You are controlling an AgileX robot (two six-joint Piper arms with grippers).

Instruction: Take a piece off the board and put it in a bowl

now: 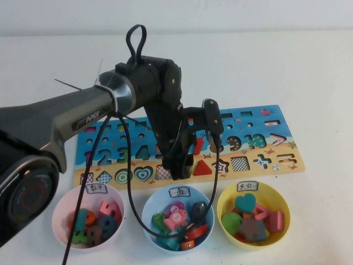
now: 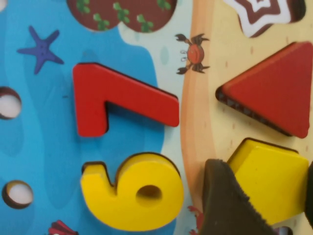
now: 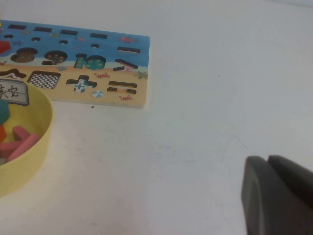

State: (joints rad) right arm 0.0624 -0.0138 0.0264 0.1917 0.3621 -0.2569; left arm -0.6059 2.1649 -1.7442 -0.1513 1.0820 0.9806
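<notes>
Next, my left gripper lets go of the yellow pentagon piece in the yellow bowl point(image 1: 263, 211), between the teal heart and the pink block.
The board point(image 1: 276, 118) lies across the table, blue above and tan below. My left gripper point(image 1: 179, 174) reaches down onto its tan strip, left of the red triangle point(image 1: 203, 167). In the left wrist view the gripper point(image 2: 268, 183) straddles the yellow pentagon piece point(image 2: 274, 169), which sits in its cut-out; one finger point(image 2: 230, 205) presses its edge, the other shows at the frame edge. The piece is hidden under the gripper in the high view. The yellow bowl point(image 1: 280, 194) stands in front of the board at the right. My right gripper point(image 3: 274, 196) is shut and empty over bare table, right of the board point(image 3: 132, 98).
A pink bowl point(image 1: 62, 212) and a light-blue bowl point(image 1: 150, 212) with several pieces stand in front of the board, left of the yellow bowl point(image 3: 34, 142). A red 7 point(image 2: 112, 100) and yellow 6 point(image 2: 134, 193) sit beside the pentagon.
</notes>
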